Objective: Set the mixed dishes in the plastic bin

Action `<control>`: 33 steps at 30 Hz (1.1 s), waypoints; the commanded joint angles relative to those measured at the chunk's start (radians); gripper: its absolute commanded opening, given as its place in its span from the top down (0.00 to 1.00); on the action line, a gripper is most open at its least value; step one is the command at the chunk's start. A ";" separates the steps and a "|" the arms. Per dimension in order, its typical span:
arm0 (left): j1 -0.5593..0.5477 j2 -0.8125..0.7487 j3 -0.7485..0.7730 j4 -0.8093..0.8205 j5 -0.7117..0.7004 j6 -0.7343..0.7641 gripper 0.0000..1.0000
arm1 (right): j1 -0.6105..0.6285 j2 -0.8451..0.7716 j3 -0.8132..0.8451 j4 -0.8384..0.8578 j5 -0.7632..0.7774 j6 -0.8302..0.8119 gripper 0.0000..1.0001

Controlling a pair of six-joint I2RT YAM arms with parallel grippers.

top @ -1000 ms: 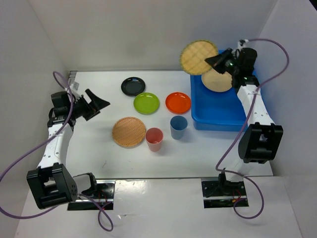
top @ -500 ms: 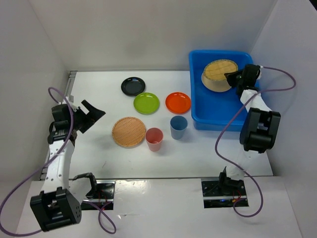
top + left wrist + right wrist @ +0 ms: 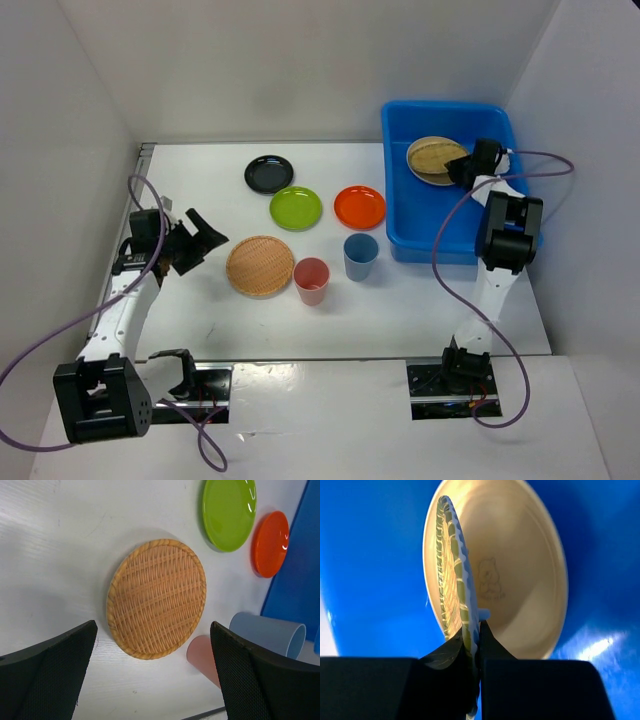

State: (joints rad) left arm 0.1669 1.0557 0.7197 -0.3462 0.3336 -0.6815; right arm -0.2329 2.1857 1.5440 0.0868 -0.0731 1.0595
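The second bamboo tray should be grabbed next with my left gripper by its rim (image 3: 229, 264) (image 3: 113, 627), on the side of the tray away from the pink cup.
My right gripper (image 3: 462, 168) is inside the blue plastic bin (image 3: 440, 232), shut on the rim of a woven bamboo tray (image 3: 434, 153). In the right wrist view the tray (image 3: 451, 580) stands edge-on between the jaws, just over the tan plate (image 3: 520, 570) on the bin floor. My left gripper (image 3: 205, 240) is open and empty, just left of the second bamboo tray (image 3: 260, 265), which also shows in the left wrist view (image 3: 157, 597). The black plate (image 3: 269, 173), lime green plate (image 3: 296, 207), orange plate (image 3: 359, 206), pink cup (image 3: 311, 280) and blue cup (image 3: 360, 256) stand on the table.
White walls close in the table on the left, back and right. The bin fills the far right corner. The right arm's cable (image 3: 455, 250) hangs over the bin's front wall.
My right gripper has brought the bamboo tray from above the bin's far rim down into the bin, over the tan plate. My left gripper has moved right and down toward the second bamboo tray.
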 commanded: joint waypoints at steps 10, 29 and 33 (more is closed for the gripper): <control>-0.113 0.023 0.000 -0.001 -0.119 -0.010 0.00 | -0.023 0.180 0.332 -0.197 -0.119 -0.044 0.15; -0.155 0.222 -0.129 0.254 -0.130 -0.076 0.00 | -0.032 -0.475 -0.209 -0.148 -0.243 -0.108 0.01; -0.145 0.361 -0.117 0.294 -0.027 -0.047 0.00 | -0.020 -0.572 -0.272 -0.127 -0.327 -0.157 0.01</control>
State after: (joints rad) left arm 0.0120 1.3422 0.5930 -0.1364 0.2028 -0.7376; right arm -0.2646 1.6768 1.3144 -0.0883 -0.3073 0.9451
